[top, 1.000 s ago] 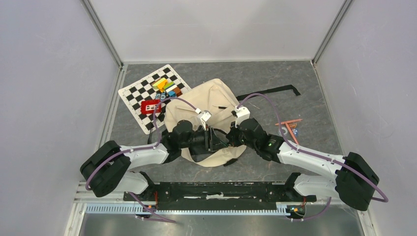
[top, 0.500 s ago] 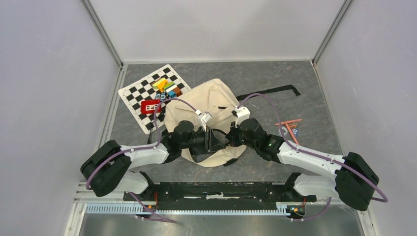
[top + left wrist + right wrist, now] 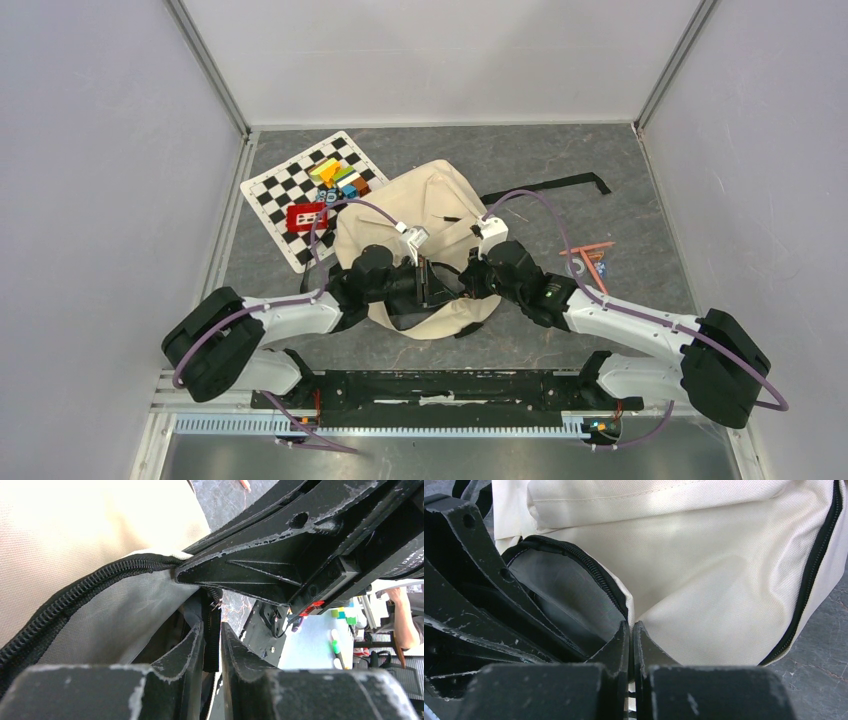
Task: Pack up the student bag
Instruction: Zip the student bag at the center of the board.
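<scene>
I need to take the zipper farther [image 3: 775, 655] along with my right gripper and stretch it straight, because that gripper pinches the bag's rim close beside my left gripper while the zipper curves slack.
The cream student bag [image 3: 425, 205] lies on the grey table, its opening toward the arms. My left gripper [image 3: 428, 284] and right gripper [image 3: 452, 282] meet at that opening. In the left wrist view my left gripper [image 3: 212, 635] is shut on the black zipper edge [image 3: 212, 645] of the bag, with grey lining [image 3: 110, 610] to the left. In the right wrist view my right gripper [image 3: 631, 630] is shut on the opposite rim of the bag [image 3: 704, 575], beside the zipper [image 3: 599, 580] and grey lining [image 3: 559, 595]. The left gripper's black fingers [image 3: 479, 590] show at the left there.
A checkerboard mat [image 3: 290, 190] at the back left carries coloured blocks [image 3: 340, 176] and a red card [image 3: 306, 217]. A black strap [image 3: 560, 185] lies behind the bag on the right. Orange pencils [image 3: 592, 258] lie to the right.
My left gripper's fingers have closed in while my right gripper has kept holding the bag's opening still. Nothing else has moved.
</scene>
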Robot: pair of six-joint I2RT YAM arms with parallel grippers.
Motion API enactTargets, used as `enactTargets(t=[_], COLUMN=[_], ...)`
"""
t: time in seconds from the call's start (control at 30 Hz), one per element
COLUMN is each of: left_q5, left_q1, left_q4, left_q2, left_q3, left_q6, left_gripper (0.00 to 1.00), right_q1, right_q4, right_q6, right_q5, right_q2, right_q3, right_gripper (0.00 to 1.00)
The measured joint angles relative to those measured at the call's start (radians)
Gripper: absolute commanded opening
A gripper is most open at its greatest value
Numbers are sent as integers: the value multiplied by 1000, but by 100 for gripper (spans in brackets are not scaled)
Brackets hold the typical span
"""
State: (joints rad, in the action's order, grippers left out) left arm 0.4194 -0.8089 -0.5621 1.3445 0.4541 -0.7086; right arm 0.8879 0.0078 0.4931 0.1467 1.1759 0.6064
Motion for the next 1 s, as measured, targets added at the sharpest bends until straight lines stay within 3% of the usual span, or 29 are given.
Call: enactTargets(t=[0.27, 0.53, 0.63, 0.77, 0.87, 1.0], left_q5=[0, 0, -2, -7, -6, 1], left_q1=[0, 0, 0, 0, 0, 0], left_q4=[3, 17, 54, 137, 195, 243], left_q2=[-20, -51, -93, -138, -154, -182], left_q3=[-2, -11, -13, -8, 1, 5], left_q6=[0, 0, 1, 5, 7, 7], left_gripper=[2, 2, 2, 2, 2, 2], right_q1=[0, 0, 0, 2, 1, 1], right_q4=[3, 6, 8, -8, -63, -152], right_q6=[0, 0, -4, -33, -64, -51], right_q5=[-7, -3, 9, 23, 60, 120], right_q2=[0, 0, 0, -12, -65, -172], right_q3=[-3, -4, -4, 2, 6, 14], right_gripper=[0, 0, 16, 57, 79, 88])
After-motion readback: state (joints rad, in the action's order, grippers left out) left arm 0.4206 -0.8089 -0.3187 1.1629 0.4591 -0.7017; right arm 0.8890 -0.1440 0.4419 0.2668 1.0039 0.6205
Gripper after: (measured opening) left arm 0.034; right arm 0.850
